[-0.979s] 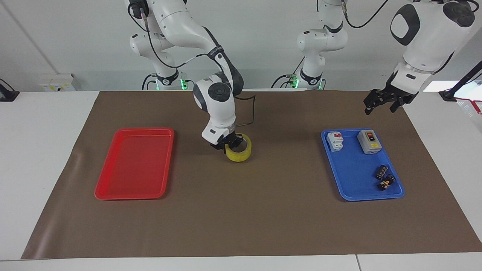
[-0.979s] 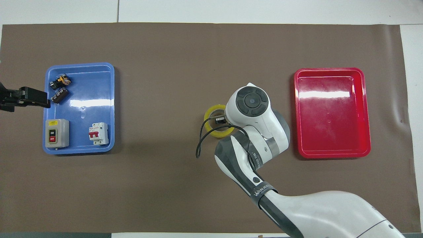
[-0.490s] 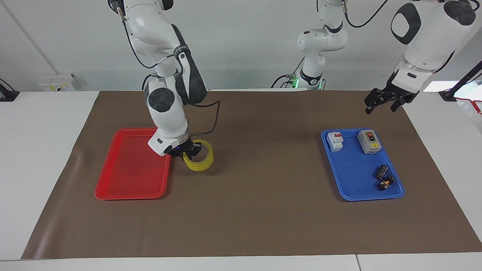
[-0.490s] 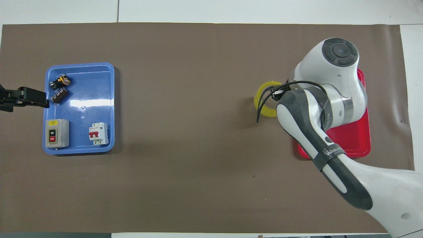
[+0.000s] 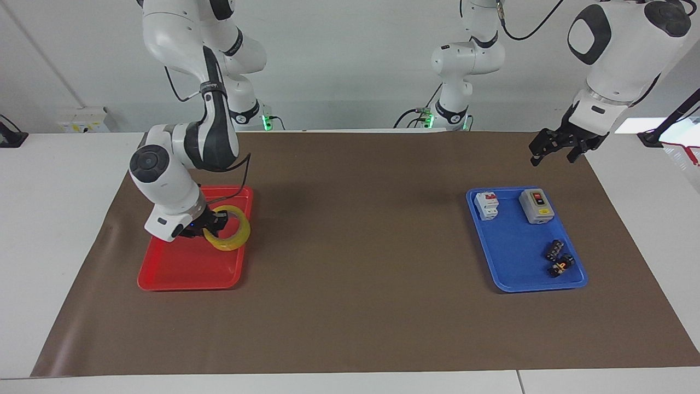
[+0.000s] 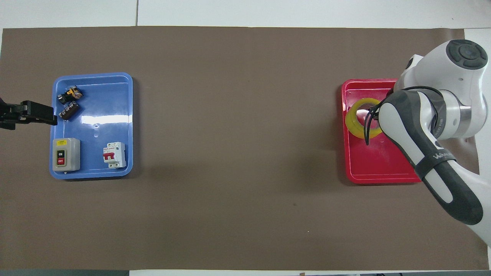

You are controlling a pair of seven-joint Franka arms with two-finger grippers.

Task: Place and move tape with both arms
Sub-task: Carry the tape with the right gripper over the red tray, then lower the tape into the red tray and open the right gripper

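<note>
Next, my right gripper puts the yellow tape down in the middle of the red tray (image 6: 382, 132).
The yellow tape (image 5: 236, 236) hangs tilted in my right gripper (image 5: 212, 226), low over the red tray (image 5: 186, 284), at the tray's side toward the table's middle. The gripper is shut on the roll's wall. In the overhead view the tape (image 6: 353, 123) shows over the red tray (image 6: 383, 179), with the right arm covering part of it and the gripper itself. My left gripper (image 5: 553, 149) is open and empty, up in the air by the mat's edge at the left arm's end, and the left arm waits there (image 6: 34, 115).
A blue tray (image 5: 519, 246) at the left arm's end holds a grey switch box (image 5: 536, 206), a white breaker (image 5: 486, 205) and small dark parts (image 5: 558, 258). A brown mat (image 5: 361, 284) covers the table. Two small arm bases with green lights stand at the robots' edge.
My right arm has carried the tape from the mat's middle toward the right arm's end, and it now hangs over the red tray. The left arm has not moved.
</note>
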